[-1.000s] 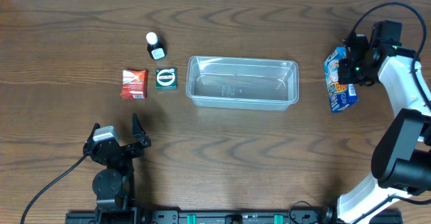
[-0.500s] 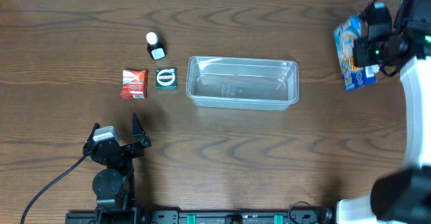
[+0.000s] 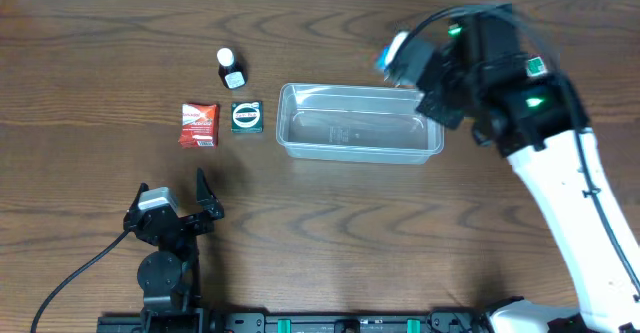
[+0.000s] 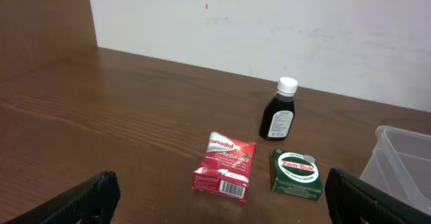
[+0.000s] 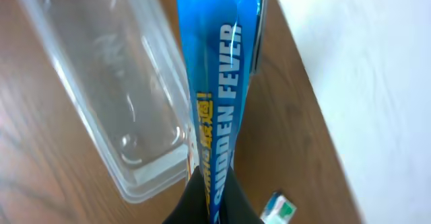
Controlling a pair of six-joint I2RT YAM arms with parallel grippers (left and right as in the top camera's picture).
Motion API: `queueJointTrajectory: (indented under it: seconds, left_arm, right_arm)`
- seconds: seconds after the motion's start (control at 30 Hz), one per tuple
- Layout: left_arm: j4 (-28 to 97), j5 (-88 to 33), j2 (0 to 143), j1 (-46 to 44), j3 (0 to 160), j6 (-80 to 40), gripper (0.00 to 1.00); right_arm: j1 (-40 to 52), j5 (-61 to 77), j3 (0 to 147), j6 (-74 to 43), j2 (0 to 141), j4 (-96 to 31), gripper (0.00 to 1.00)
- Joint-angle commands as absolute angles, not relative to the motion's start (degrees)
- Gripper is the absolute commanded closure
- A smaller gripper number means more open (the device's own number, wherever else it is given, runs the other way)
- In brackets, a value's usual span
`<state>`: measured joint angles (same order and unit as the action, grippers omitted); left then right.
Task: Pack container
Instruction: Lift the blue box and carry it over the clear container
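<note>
My right gripper will release the blue box once it is in the middle of the clear plastic container (image 3: 351, 123) (image 5: 101, 52).
The clear plastic container (image 3: 300, 138) lies empty at the table's middle; it also shows in the right wrist view (image 5: 101, 69) and at the edge of the left wrist view (image 4: 404, 163). My right gripper (image 3: 418, 68) is shut on a blue box and holds it above the container's far right end; in the right wrist view the fingers (image 5: 212, 187) pinch the blue box. My left gripper (image 3: 176, 205) is open and empty near the front left, fingers wide apart (image 4: 219, 207).
Left of the container lie a red packet (image 3: 198, 124) (image 4: 225, 167), a green Zam-Buk box (image 3: 246, 117) (image 4: 296, 173) and a small dark bottle with a white cap (image 3: 230, 69) (image 4: 279, 113). A white wall runs along the table's far edge.
My right arm has swung left from the table's far right edge, carrying the blue box to above the container's right end. The left arm has not moved.
</note>
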<state>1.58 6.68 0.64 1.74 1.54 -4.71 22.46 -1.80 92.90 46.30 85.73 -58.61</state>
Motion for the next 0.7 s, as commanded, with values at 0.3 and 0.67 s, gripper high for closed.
queueJointTrajectory:
  seconds: [0.3,0.67]
  left_arm:
    - [3.55,7.99,0.60,1.98,0.23,-5.02,0.02]
    - [3.55,7.99,0.60,1.98,0.23,-5.02,0.02]
  right_arm:
    - [27.62,-5.13,93.08,55.37,91.98,-60.55,0.99]
    - [30.96,-4.01,93.08,56.88,93.60,-60.23,0.99]
